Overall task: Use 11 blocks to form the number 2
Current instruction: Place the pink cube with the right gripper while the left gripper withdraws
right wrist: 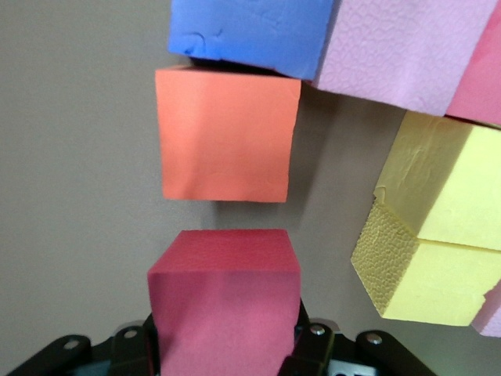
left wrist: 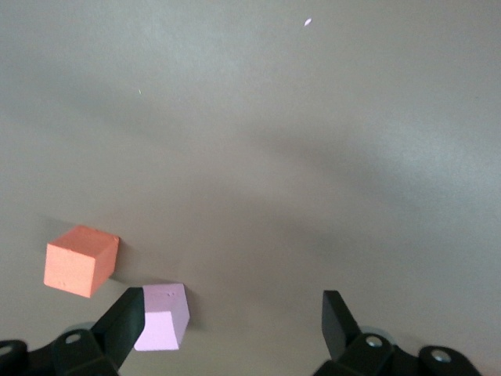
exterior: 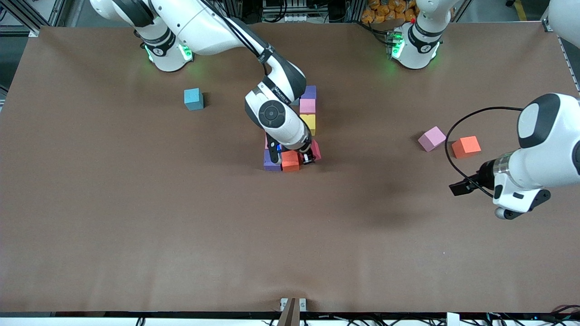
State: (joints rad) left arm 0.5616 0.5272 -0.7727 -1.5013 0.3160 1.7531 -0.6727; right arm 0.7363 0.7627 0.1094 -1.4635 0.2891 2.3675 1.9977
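Observation:
Next, my right gripper lets go of the red block against the orange block's side (exterior: 308, 159) (right wrist: 223, 262) facing away from the purple block.
My right gripper (exterior: 310, 155) is shut on a red block (exterior: 316, 149), low over the table beside an orange block (exterior: 290, 160) and a purple block (exterior: 272, 161) in the partly built number 2. In the right wrist view the red block (right wrist: 223, 290) fills the gripper (right wrist: 227, 345), a small gap from the orange block (right wrist: 225, 133). Purple (exterior: 309, 93), pink (exterior: 307, 106) and yellow (exterior: 308, 122) blocks form a column farther from the camera. The arm hides the middle blocks. My left gripper (left wrist: 233, 313) is open and empty above the table near a loose pink block (left wrist: 163, 317).
A loose blue block (exterior: 193, 98) lies toward the right arm's end. A loose pink block (exterior: 431, 138) and a loose orange block (exterior: 466, 146) lie side by side toward the left arm's end. The left arm (exterior: 539, 149) hovers just nearer the camera than them.

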